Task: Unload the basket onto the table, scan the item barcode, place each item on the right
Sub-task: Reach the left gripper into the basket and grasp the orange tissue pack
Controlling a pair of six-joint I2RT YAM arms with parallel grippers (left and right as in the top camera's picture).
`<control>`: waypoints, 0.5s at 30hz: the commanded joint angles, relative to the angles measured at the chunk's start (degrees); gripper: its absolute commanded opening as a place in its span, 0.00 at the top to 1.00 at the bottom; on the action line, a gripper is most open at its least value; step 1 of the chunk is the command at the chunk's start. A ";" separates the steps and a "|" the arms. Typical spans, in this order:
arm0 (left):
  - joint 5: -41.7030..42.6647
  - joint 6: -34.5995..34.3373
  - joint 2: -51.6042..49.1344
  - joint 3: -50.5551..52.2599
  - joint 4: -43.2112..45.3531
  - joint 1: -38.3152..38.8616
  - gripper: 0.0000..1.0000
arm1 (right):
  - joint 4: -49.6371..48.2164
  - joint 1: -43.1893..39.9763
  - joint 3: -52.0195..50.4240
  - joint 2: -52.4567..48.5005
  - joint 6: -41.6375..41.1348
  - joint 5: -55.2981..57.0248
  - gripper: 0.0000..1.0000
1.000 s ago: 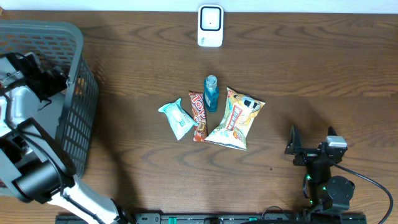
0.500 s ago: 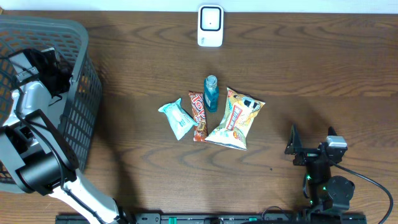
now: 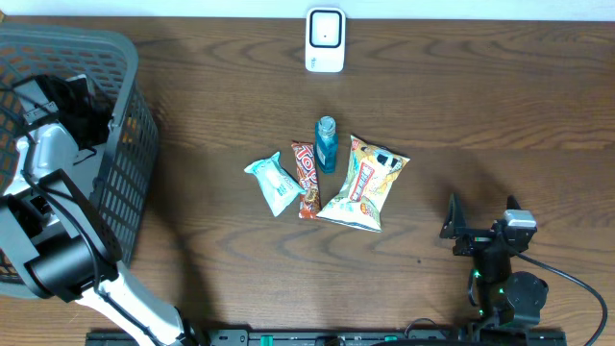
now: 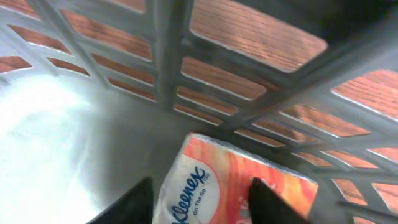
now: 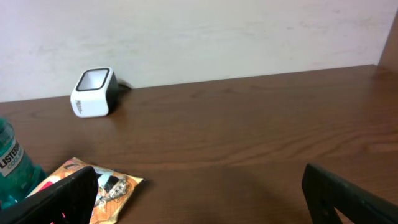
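My left gripper has one finger over the tissue pack's orange side. Next, I open it and pinch the pack by its Kleenex label (image 4: pixel 194 196) before I lift.
My left gripper (image 4: pixel 199 202) is down inside the grey basket (image 3: pixel 120 144). Its two dark fingers stand on either side of an orange and white Kleenex tissue pack (image 4: pixel 211 180) lying on the basket floor. The right finger overlaps the pack; whether the fingers press on it does not show. The white barcode scanner (image 3: pixel 325 40) stands at the table's far edge, also seen as the scanner (image 5: pixel 93 92) in the right wrist view. My right gripper (image 5: pixel 199 199) rests open and empty near the front right of the table.
A white-teal pouch (image 3: pixel 274 185), a red candy bar (image 3: pixel 307 178), a blue mouthwash bottle (image 3: pixel 326 144) and a yellow snack bag (image 3: pixel 367 183) lie together mid-table. The basket's slatted walls (image 4: pixel 261 93) close around the left gripper.
The left arm shifted a little toward the far side of the basket early in the second, and the basket nudged with it. The right arm stayed still.
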State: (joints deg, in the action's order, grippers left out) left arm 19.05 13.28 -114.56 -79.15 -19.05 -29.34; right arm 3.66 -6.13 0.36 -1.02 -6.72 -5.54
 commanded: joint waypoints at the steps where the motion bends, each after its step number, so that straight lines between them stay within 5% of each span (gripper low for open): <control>1: -0.66 -1.25 -2.21 1.03 -1.33 0.76 0.44 | 0.22 0.13 -0.04 0.26 0.57 0.07 0.01; 11: -0.66 0.02 -2.25 1.68 -0.50 0.76 0.35 | 0.22 0.13 -0.04 0.26 0.57 0.07 0.01; 12: -0.68 0.02 -2.25 1.99 -0.28 0.76 0.37 | 0.22 0.13 -0.04 0.26 0.57 0.07 0.01; 15: -0.66 -0.02 -2.25 2.16 -0.37 0.76 0.65 | 0.22 0.13 -0.04 0.26 0.57 0.07 0.01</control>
State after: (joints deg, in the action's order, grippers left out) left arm 19.14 12.03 -115.52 -78.19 -19.27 -29.04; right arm 3.66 -6.13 0.36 -1.02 -6.72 -5.54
